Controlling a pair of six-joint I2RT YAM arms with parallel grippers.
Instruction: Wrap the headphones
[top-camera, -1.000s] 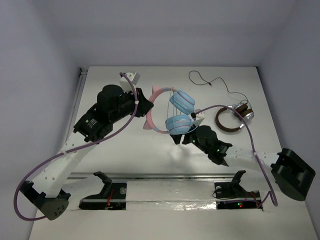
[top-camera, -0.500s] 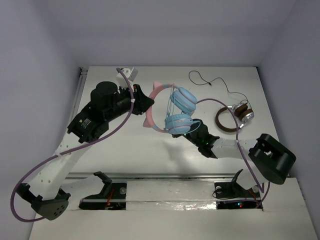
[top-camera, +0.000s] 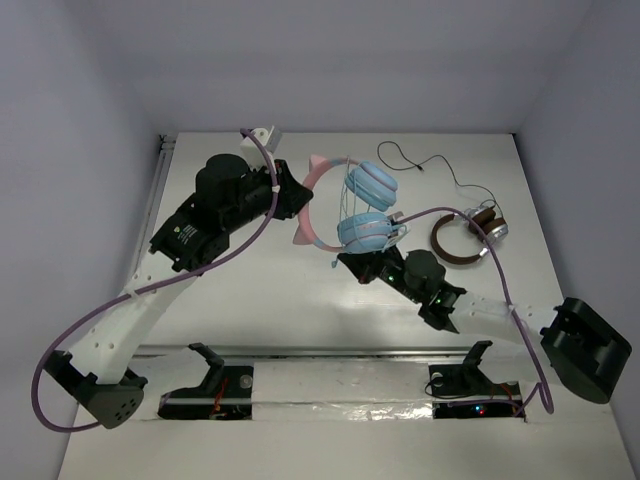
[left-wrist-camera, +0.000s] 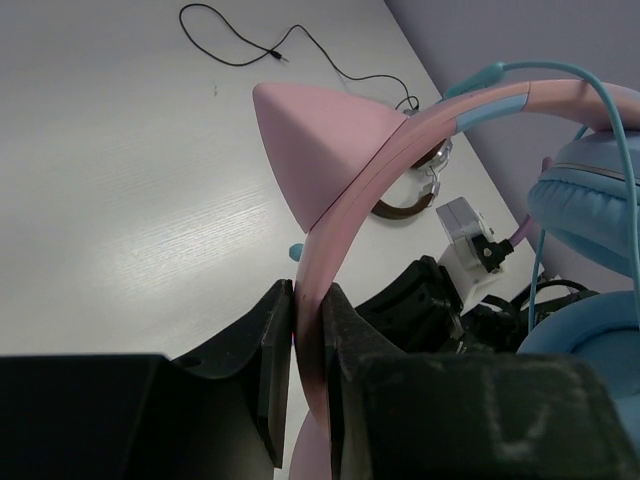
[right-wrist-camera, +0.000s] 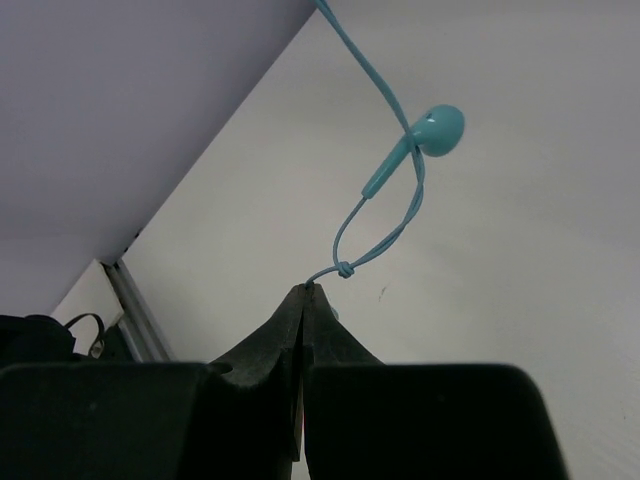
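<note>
The robot's left gripper will release the cat-ear headphones, which hang above the table now, on the bare table (top-camera: 340, 270) (left-wrist-camera: 226, 328) below the fingers of the right gripper.
The headphones hang above the table, with the pink cat-ear headband (top-camera: 312, 205) to the left of two light-blue ear cups (top-camera: 371, 186). My left gripper (top-camera: 296, 200) is shut on the headband (left-wrist-camera: 345, 195), which runs up from between its jaws (left-wrist-camera: 308, 292) past a pink ear point (left-wrist-camera: 318, 140). My right gripper (top-camera: 346, 261) sits just below the lower cup (top-camera: 366, 231). It is shut (right-wrist-camera: 307, 287) on the thin light-blue cable (right-wrist-camera: 372, 235), close to a small knot. A teal earbud (right-wrist-camera: 436, 130) dangles on the cable above the fingertips.
The brown-and-silver headphones (top-camera: 466, 238) lie at the back right, their thin black cable (top-camera: 408, 160) trailing left along the back of the table. White walls close in the back and both sides. A metal rail (top-camera: 156, 195) runs along the left edge.
The right gripper has shut on the light-blue cable under the lower cup. The left arm has carried the headphones slightly right and toward the back.
</note>
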